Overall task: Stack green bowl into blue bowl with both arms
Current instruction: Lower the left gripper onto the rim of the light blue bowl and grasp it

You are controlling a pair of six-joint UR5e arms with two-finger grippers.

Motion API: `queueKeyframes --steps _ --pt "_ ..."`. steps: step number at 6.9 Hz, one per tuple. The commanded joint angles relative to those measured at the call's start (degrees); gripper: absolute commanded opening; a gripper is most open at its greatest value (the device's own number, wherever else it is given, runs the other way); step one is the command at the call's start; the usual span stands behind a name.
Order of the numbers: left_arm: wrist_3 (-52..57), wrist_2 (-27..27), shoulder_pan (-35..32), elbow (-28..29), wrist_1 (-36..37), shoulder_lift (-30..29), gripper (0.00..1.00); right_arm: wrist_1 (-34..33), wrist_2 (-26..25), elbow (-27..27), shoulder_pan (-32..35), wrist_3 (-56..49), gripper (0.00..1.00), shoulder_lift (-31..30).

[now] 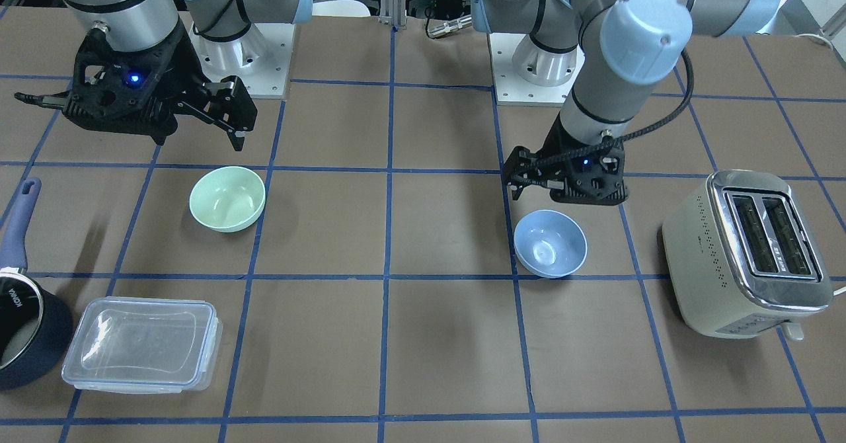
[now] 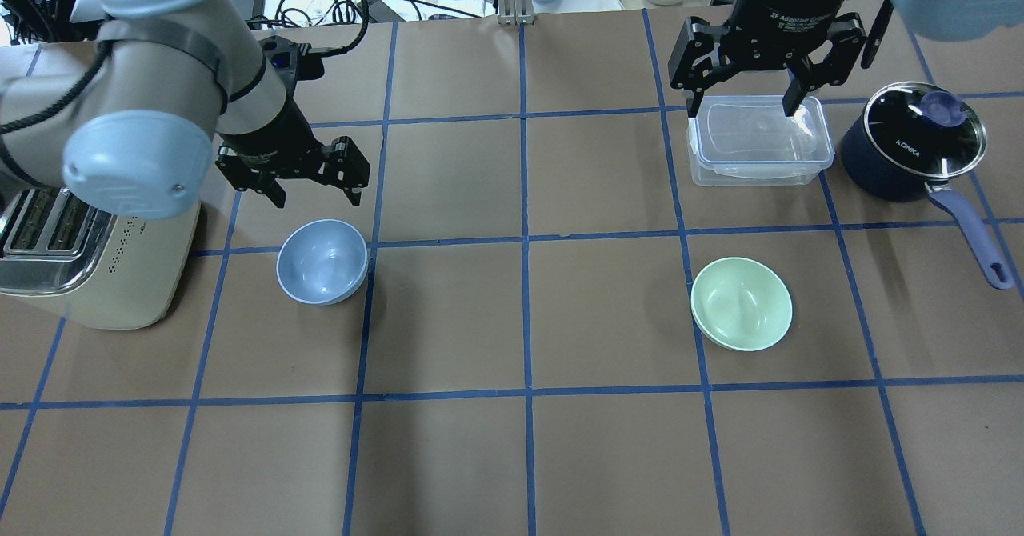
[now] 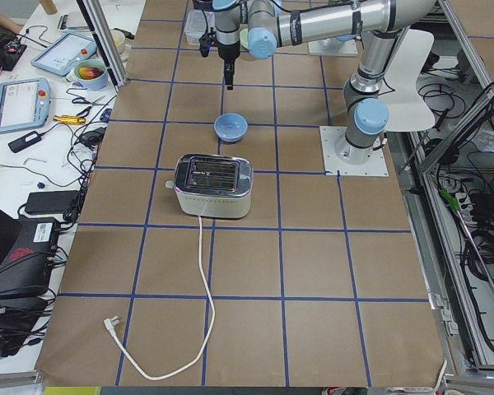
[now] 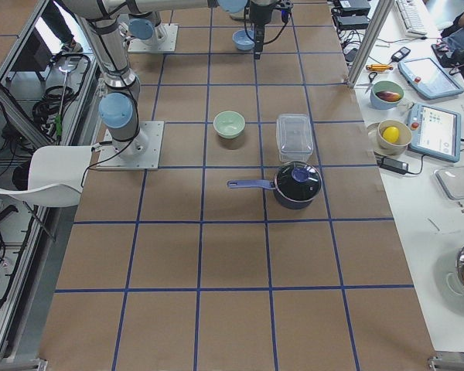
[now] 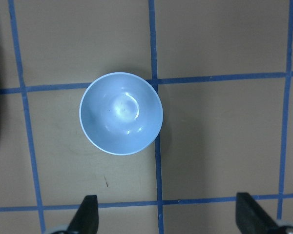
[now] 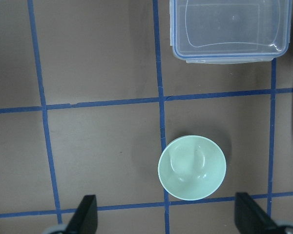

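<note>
The left gripper I have will close on the blue bowl's rim (image 1: 516,233) (image 5: 160,129), on the side facing the green bowl.
The green bowl (image 2: 742,303) stands upright and empty on the table's right half; it also shows in the front view (image 1: 227,199) and the right wrist view (image 6: 192,167). The blue bowl (image 2: 322,262) stands upright and empty on the left half, also in the front view (image 1: 550,242) and the left wrist view (image 5: 121,113). My left gripper (image 2: 318,197) is open and empty, high above the blue bowl. My right gripper (image 2: 744,108) is open and empty, high above the green bowl. The bowls are far apart.
A cream toaster (image 2: 80,256) stands left of the blue bowl, close to the left arm. A clear lidded plastic container (image 2: 756,140) and a navy saucepan (image 2: 912,144) with a glass lid stand beyond the green bowl. Blue tape lines grid the brown table.
</note>
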Motion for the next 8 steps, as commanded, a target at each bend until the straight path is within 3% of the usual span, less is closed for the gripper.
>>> queueKeyframes --steps 1,2,3,4,5,8 --pt "0.41 -0.49 0.00 -8.81 8.11 -5.18 1.00 0.06 -0.07 0.02 0.00 -0.67 1.00 0.00" --pt "0.59 -0.40 0.00 -13.03 16.75 -7.63 1.00 0.15 -0.07 0.02 0.00 -1.19 1.00 0.00" --pt "-0.02 -0.40 0.00 -14.30 20.31 -9.13 1.00 0.15 -0.07 0.02 0.00 -4.77 1.00 0.00" --pt "-0.03 -0.40 0.00 -14.66 20.35 -10.28 0.78 0.06 -0.16 0.02 0.00 -5.15 1.00 0.08" --pt "-0.64 -0.31 0.00 -14.57 20.61 -10.81 0.01 -0.03 -0.07 0.02 0.00 -4.81 1.00 0.08" --pt "-2.06 3.80 -0.70 -12.30 20.96 -9.85 0.00 0.06 0.02 0.28 0.00 -3.84 1.00 0.08"
